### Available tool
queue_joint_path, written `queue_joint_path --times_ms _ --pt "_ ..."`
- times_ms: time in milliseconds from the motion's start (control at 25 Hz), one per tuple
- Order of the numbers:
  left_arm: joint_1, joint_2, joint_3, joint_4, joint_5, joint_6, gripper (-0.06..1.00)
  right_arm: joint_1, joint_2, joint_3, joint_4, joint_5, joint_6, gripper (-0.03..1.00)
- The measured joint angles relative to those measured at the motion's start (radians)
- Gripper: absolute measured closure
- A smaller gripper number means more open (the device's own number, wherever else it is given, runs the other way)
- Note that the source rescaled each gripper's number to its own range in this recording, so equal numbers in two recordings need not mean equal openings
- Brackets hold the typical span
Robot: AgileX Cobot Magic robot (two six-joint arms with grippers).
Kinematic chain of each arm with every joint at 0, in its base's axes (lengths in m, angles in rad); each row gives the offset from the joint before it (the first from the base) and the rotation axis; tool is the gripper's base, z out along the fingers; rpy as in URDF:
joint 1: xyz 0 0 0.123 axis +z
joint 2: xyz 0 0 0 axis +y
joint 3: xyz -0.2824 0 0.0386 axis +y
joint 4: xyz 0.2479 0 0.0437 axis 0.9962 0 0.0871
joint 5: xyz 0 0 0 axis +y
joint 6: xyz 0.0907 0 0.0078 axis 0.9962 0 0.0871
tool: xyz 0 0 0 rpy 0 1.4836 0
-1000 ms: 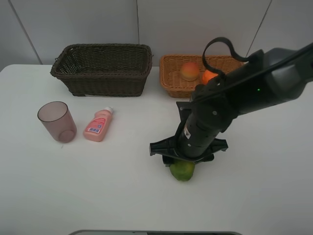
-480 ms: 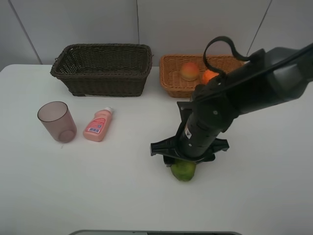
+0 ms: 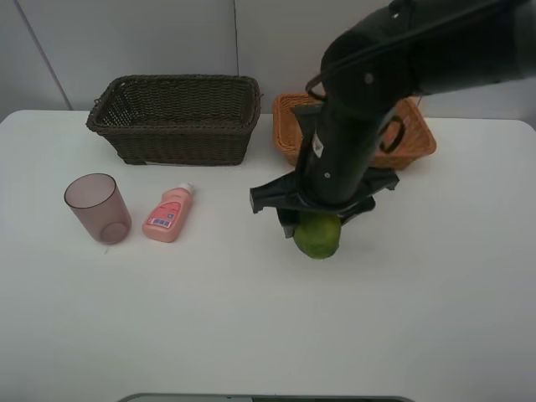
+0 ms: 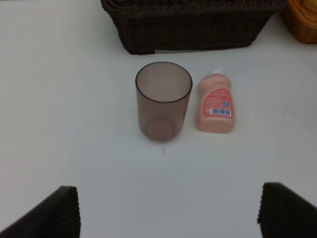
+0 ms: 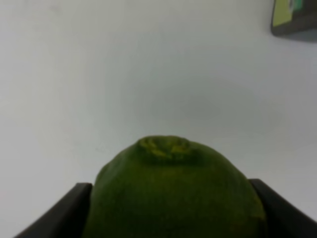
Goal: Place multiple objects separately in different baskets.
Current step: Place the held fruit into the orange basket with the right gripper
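The robot's right gripper needs to release the green-yellow fruit in the light basket's end [image 3: 304, 130] nearest the dark brown basket. The green-yellow fruit is still above the table.
My right gripper [image 3: 317, 222] is shut on the green-yellow oval fruit [image 3: 318, 237] and holds it in the air above the table; the right wrist view shows the fruit [image 5: 173, 191] between the fingers [image 5: 74, 210]. The light orange-tan basket [image 3: 414, 138] stands behind, largely hidden by the arm; the orange and the red-yellow fruit are hidden. The dark brown basket [image 3: 176, 117] is at the back left. The mauve cup [image 3: 98, 208] and pink bottle [image 3: 170, 213] rest at the left, also in the left wrist view [image 4: 163, 101] [image 4: 215, 105]. My left gripper [image 4: 168, 218] is open and empty in front of them. The dark green bottle is hidden behind the arm, with only a corner in view at the top right of the right wrist view.
The white table [image 3: 167, 327] stretches out in front. The dark green bottle, with a yellow-green patch [image 5: 294, 15], shows at the edge of the right wrist view. The dark basket [image 4: 193, 25] and a corner of the light basket [image 4: 303, 20] lie beyond the cup.
My right gripper has lifted the green-yellow fruit off the table and moved back toward the light basket, now covering the two fruits in it. The cup and bottle have not moved.
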Motion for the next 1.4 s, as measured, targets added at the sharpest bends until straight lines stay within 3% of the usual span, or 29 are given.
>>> queue_joint_path --times_ms 200,560,760,960,1400 --pt "0.000 0.000 0.000 0.000 0.000 0.000 0.02 -0.051 0.000 -0.162 0.015 0.147 -0.115 0.53" --pt "0.000 0.000 0.000 0.000 0.000 0.000 0.02 -0.238 0.043 -0.419 0.008 0.254 -0.233 0.53" --pt "0.000 0.000 0.000 0.000 0.000 0.000 0.02 -0.321 0.137 -0.534 -0.009 0.260 -0.281 0.53" --pt "0.000 0.000 0.000 0.000 0.000 0.000 0.02 -0.366 0.240 -0.618 -0.039 0.185 -0.287 0.53" --pt "0.000 0.000 0.000 0.000 0.000 0.000 0.02 -0.377 0.385 -0.626 -0.091 -0.177 -0.288 0.53"
